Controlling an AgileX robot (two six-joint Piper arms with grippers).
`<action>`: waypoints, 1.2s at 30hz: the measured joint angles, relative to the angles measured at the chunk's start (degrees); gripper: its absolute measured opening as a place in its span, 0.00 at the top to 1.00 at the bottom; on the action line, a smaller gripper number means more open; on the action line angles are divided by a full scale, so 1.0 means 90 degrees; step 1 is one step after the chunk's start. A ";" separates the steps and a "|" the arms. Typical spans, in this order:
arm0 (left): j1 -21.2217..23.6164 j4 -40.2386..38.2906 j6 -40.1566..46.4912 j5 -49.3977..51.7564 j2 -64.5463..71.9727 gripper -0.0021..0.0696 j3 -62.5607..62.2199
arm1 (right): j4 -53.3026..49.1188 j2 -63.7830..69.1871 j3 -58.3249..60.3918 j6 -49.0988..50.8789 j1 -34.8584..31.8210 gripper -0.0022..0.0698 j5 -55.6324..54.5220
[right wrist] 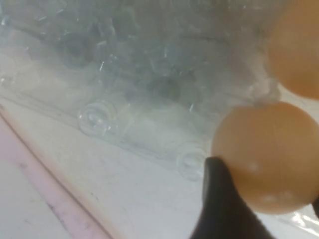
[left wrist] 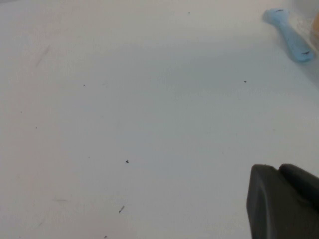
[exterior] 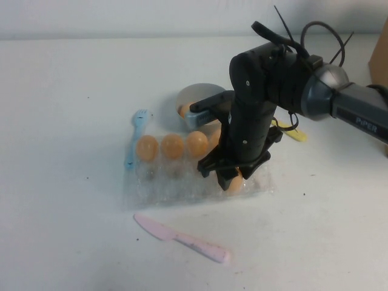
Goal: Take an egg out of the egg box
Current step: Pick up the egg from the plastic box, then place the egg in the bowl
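The robot's right gripper should release the egg toward the back of the grey bowl (exterior: 215, 99) behind the egg box.
The clear plastic egg box (exterior: 157, 188) lies in the middle of the table, with four orange-tan eggs (exterior: 172, 145) showing in its back row. My right gripper (exterior: 233, 179) reaches down over the box's front right corner and is shut on one egg (exterior: 233, 185). In the right wrist view this egg (right wrist: 266, 154) sits between the dark fingers (right wrist: 219, 199), low over the crinkly tray (right wrist: 149, 74), with another egg (right wrist: 299, 50) beyond it. My left gripper (left wrist: 281, 172) hovers over bare table, fingertips together, holding nothing; it is out of the high view.
A grey bowl (exterior: 197, 97) with an egg in it stands behind the box. A blue fork (exterior: 134, 136) lies along the box's left side. A pink knife (exterior: 182, 239) lies in front. A yellow utensil (exterior: 294, 132) and a cardboard box (exterior: 379, 51) are at the right.
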 joint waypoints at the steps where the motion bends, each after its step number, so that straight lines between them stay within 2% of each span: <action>1: 0.0000 0.0000 0.0000 0.0000 0.0000 0.98 0.0000 | 0.0000 0.0000 -0.0072 -0.0026 0.0000 0.52 0.0027; 11: 0.0000 0.0000 0.0000 0.0000 0.0000 0.98 0.0000 | -0.0095 -0.0476 -0.0525 -0.0172 0.0000 0.52 0.0110; 18: 0.0000 0.0000 0.0000 0.0000 0.0000 0.98 0.0000 | -0.1043 -0.1101 -0.0595 -0.0172 0.0000 0.52 0.0121; 28: 0.0000 0.0000 0.0000 0.0000 0.0000 0.98 0.0000 | -0.1586 -0.0741 -0.0619 -0.0172 -0.0011 0.52 -0.1802; 36: 0.0000 0.0000 0.0000 0.0000 0.0000 0.98 0.0000 | -0.1494 0.0007 -0.0759 -0.0172 -0.0335 0.52 -0.2952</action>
